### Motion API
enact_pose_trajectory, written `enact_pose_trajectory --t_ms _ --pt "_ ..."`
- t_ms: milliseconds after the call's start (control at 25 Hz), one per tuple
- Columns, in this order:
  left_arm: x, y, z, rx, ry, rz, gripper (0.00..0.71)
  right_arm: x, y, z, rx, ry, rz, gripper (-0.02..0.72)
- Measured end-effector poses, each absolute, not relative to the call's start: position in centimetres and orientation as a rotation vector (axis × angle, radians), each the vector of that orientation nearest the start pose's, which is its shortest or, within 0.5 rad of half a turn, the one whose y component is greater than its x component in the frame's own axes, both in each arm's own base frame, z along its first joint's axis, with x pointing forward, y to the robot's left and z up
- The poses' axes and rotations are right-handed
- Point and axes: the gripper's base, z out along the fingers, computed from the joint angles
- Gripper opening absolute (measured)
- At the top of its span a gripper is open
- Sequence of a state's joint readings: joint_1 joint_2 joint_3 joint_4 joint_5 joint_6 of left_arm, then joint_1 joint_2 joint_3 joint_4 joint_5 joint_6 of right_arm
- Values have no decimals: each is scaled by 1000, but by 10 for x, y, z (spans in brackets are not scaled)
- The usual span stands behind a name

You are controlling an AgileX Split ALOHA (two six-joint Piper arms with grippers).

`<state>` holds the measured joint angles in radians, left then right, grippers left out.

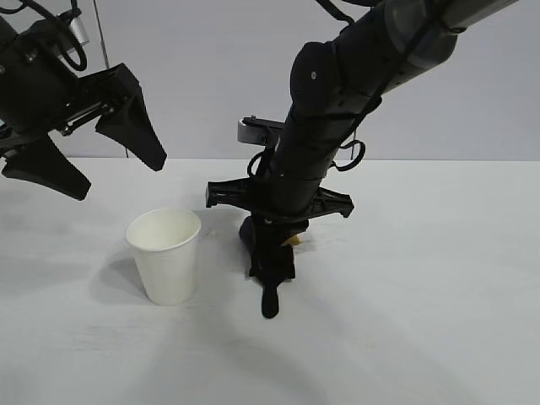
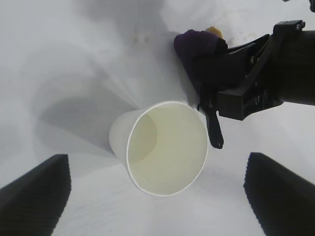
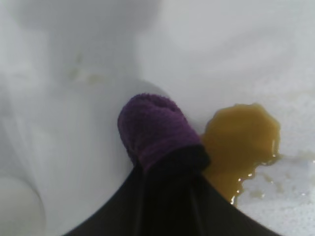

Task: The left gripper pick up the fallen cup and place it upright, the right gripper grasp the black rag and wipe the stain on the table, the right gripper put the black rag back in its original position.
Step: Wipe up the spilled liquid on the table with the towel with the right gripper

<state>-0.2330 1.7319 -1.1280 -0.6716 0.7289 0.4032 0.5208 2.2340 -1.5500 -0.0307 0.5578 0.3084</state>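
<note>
Next, I open my right gripper and let the black rag go on the bare table across the stain from the white cup (image 1: 416, 283).
The white cup (image 1: 164, 253) stands upright on the table (image 1: 422, 295); the left wrist view looks down into its mouth (image 2: 167, 147). My left gripper (image 1: 118, 175) is open and empty, raised above and left of the cup; its fingers (image 2: 34, 196) show wide apart. My right gripper (image 1: 270, 253) points down at the table right of the cup, shut on the purple rag (image 3: 152, 128). The rag's purple end rests on the table beside the brown-amber stain (image 3: 241, 137), touching its edge. The rag's thin tail (image 1: 269, 304) hangs toward the front. Rag (image 2: 197, 44) and stain (image 2: 214, 32) also show in the left wrist view.
The right arm (image 1: 337, 101) slants down from the upper right over the table's middle. A pale wall stands behind the table. Faint smears lie on the table near the stain (image 3: 261, 189).
</note>
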Motion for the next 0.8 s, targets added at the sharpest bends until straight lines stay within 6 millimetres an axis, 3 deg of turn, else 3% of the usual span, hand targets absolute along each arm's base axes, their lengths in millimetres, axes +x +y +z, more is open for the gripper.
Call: enact_pose_trajectory --t_ms 240,440,640,800 --pt "330 -117 216 269 2692 -687 689 419 185 116 -238 2718 -12 103" --pt "330 -117 216 269 2692 -687 689 430 151 116 -139 2749 -67 103" --pt "330 -117 216 269 2692 -687 689 423 164 119 -157 2792 14 103" --pt "330 -117 216 269 2692 -687 689 402 207 120 -217 2818 145 103"
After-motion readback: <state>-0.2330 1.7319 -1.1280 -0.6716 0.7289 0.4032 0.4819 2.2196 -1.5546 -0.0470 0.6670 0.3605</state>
